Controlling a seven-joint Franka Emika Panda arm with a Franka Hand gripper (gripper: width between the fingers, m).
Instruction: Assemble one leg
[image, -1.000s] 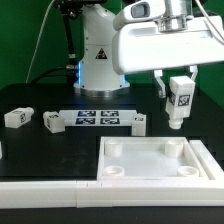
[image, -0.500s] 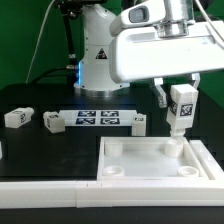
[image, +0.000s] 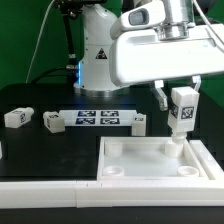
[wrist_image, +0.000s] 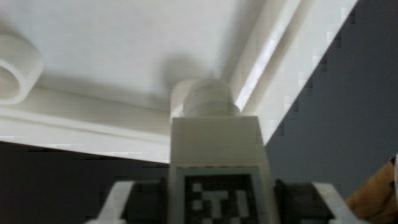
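Next, my gripper lets go of the leg standing upright in the white tray's near corner socket (image: 188, 171), just below the leg's tip. The leg now hangs just above the tray's near corner.
My gripper (image: 180, 100) is shut on a leg (image: 181, 112), a white blocky peg with a black-and-white tag, held upright with its narrow tip pointing down. The tip hangs just above the near right corner of the large white square tray (image: 120, 160), near a round corner socket (image: 178, 150). In the wrist view the held leg (wrist_image: 215, 150) fills the middle, its tip over the tray's inner corner (wrist_image: 125, 60), with the fingers (wrist_image: 121, 195) at both sides of its tag. Three more legs lie on the table: one (image: 16, 117), one (image: 54, 122), one (image: 138, 122).
The marker board (image: 97, 118) lies behind the tray, between the loose legs. The robot base (image: 97, 55) stands at the back. The tray's other corner sockets (image: 118, 150) are open. A round socket rim (wrist_image: 15, 62) shows in the wrist view.
The gripper with the leg has moved a little toward the exterior view's right and slightly down, closer over the tray's near right corner. The loose legs have not moved.
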